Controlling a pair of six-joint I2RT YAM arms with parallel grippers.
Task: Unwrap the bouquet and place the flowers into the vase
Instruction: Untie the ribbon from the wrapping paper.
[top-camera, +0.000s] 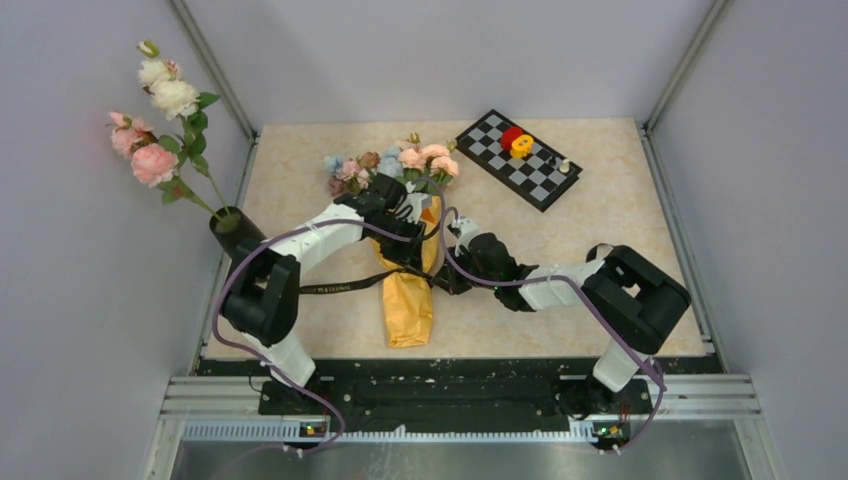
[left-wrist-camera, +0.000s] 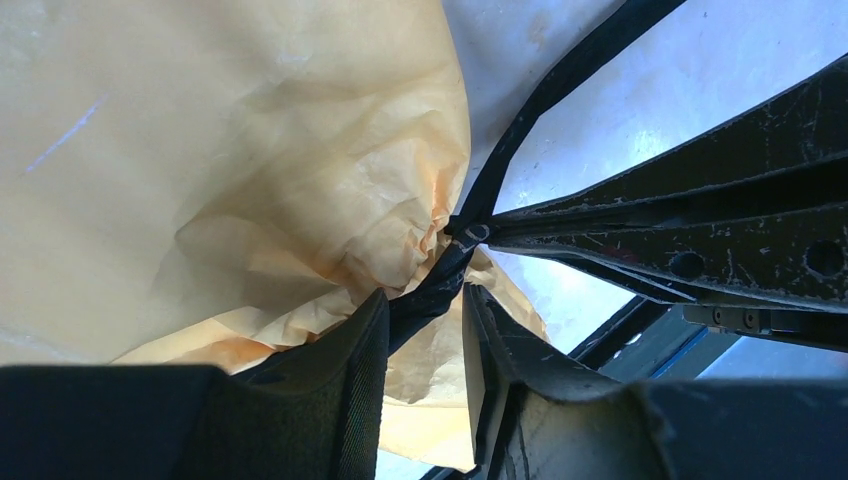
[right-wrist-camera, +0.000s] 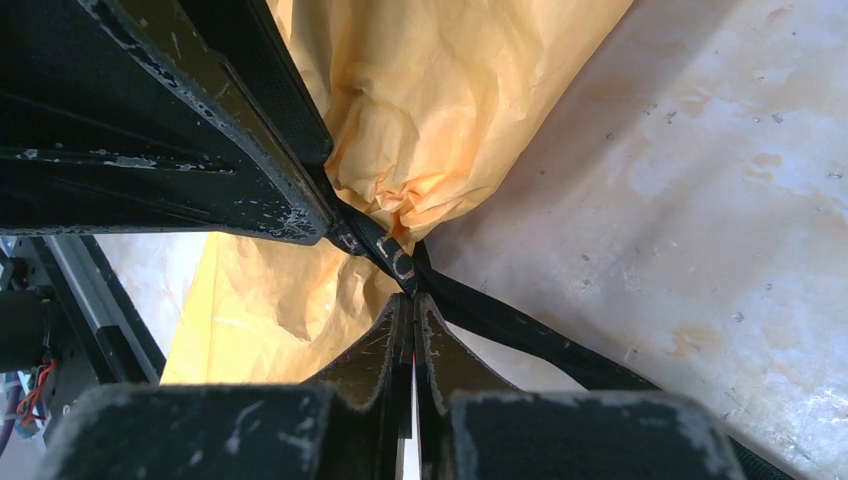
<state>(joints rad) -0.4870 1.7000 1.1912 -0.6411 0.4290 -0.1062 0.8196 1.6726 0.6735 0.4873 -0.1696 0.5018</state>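
My left gripper will take the ribbon over the paper (left-wrist-camera: 430, 297) and pull it away from my right gripper, because the ribbon still bunches the paper's waist tight.
The bouquet lies in the middle of the table, its orange-yellow paper (top-camera: 409, 300) pointing toward me and the flowers (top-camera: 395, 165) at the far end. A black ribbon (left-wrist-camera: 520, 120) runs round the paper's waist, and one loose end (top-camera: 340, 287) trails left. My left gripper (left-wrist-camera: 426, 295) is open over that waist, with the ribbon passing between its fingers. My right gripper (right-wrist-camera: 414, 298) is shut on the ribbon (right-wrist-camera: 395, 262) right beside the paper (right-wrist-camera: 440, 110). In the top view both grippers (top-camera: 408, 240) (top-camera: 447, 243) meet at the wrap. The black vase (top-camera: 232, 230) stands at the left edge.
Long-stemmed pink and white roses (top-camera: 160, 120) stand in the vase. A chessboard (top-camera: 518, 158) with a red and yellow piece (top-camera: 517, 142) lies at the back right. Grey walls close in the table on three sides.
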